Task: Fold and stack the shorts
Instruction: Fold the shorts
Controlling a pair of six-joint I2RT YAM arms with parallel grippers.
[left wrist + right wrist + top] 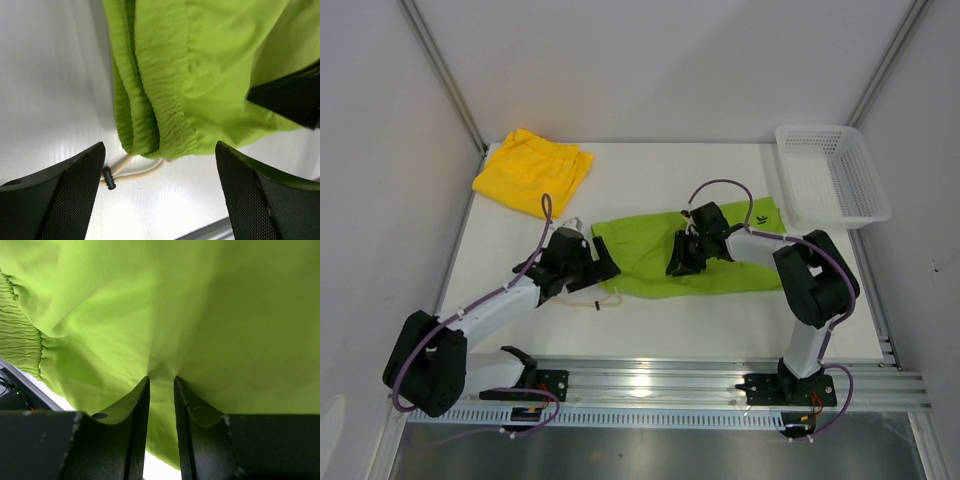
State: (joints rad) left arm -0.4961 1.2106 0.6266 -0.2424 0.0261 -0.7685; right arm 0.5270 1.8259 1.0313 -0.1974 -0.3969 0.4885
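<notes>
The waistband's layers lie staggered beyond my open left fingers, so I need to come in low and pinch them together at the drawstring corner (159,150) before lifting.
The lime green shorts (650,255) lie spread across the middle of the table, with the gathered waistband (155,100) at their left end. A white drawstring (137,170) with a dark tip trails out from under it. My left gripper (605,268) hovers just off that waistband end, open wide with nothing between its fingers (160,150). My right gripper (678,265) sits on the middle of the green shorts (175,300). Its jaws are drawn close and pinch a puckered fold of the fabric (161,380). The yellow shorts (533,172) lie folded at the far left corner.
A white mesh basket (830,170) stands at the far right edge of the table. Grey walls close in the table on the left, back and right. The arms' mounting rail (650,385) runs along the near edge.
</notes>
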